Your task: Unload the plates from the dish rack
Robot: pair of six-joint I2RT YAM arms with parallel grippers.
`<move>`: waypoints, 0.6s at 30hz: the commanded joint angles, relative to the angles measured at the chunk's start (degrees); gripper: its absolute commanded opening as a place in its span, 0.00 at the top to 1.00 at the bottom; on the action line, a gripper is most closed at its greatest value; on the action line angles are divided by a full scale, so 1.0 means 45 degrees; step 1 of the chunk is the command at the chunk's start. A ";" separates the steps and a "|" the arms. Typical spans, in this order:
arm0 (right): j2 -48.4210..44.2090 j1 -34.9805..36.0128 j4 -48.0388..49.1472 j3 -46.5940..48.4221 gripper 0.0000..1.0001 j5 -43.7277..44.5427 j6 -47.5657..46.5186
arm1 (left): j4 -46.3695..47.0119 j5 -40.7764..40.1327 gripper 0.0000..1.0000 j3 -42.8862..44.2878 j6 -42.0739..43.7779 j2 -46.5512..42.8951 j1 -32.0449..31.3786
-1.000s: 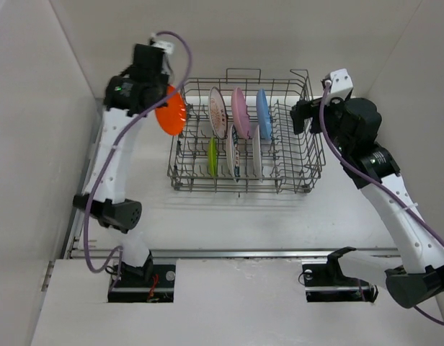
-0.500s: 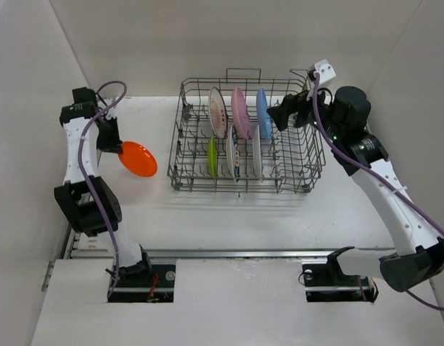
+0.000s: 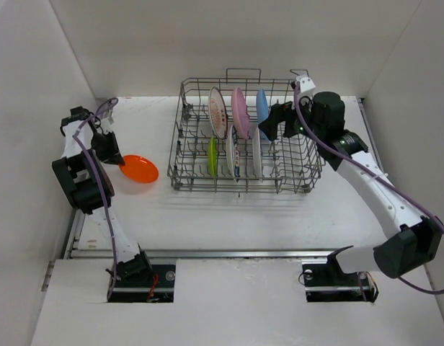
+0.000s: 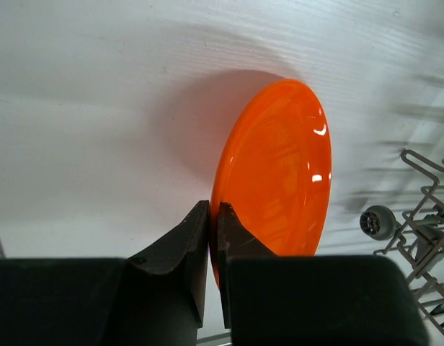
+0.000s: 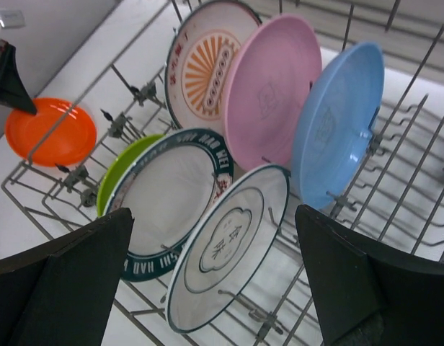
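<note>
The top edge (image 3: 257, 150) (image 5: 194, 233) of the teal-rimmed white plate nearest the blue plate, farther from the lime green plate, will be gripped by my right gripper.
The grey wire dish rack (image 3: 301, 184) stands at the table's back middle. It holds a white plate with an orange sunburst (image 3: 217, 112), a pink plate (image 3: 240, 112), a blue plate (image 3: 262, 107), a lime green plate (image 3: 212, 156) and two white plates with teal rims (image 3: 231, 151). My left gripper (image 3: 118, 161) is shut on the rim of the small orange plate (image 3: 140, 169), which is low over the table left of the rack; the pinch also shows in the left wrist view (image 4: 213, 210). My right gripper (image 3: 269, 127) is open and empty above the rack, beside the blue plate (image 5: 337, 122).
White walls close in the table on the left, back and right. The right wrist view shows the rack's upright tines (image 5: 416, 180) around the plates and the orange plate (image 5: 49, 133) outside the rack.
My left arm swung the orange plate away from the rack and down to the left, near the table. My right gripper moved left over the rack toward the blue plate.
</note>
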 commanded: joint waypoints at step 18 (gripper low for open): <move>0.2288 0.0413 -0.0458 -0.0566 0.44 -0.1341 0.1464 | -0.0112 0.0410 0.55 -0.0522 0.0113 -0.1436 -0.0024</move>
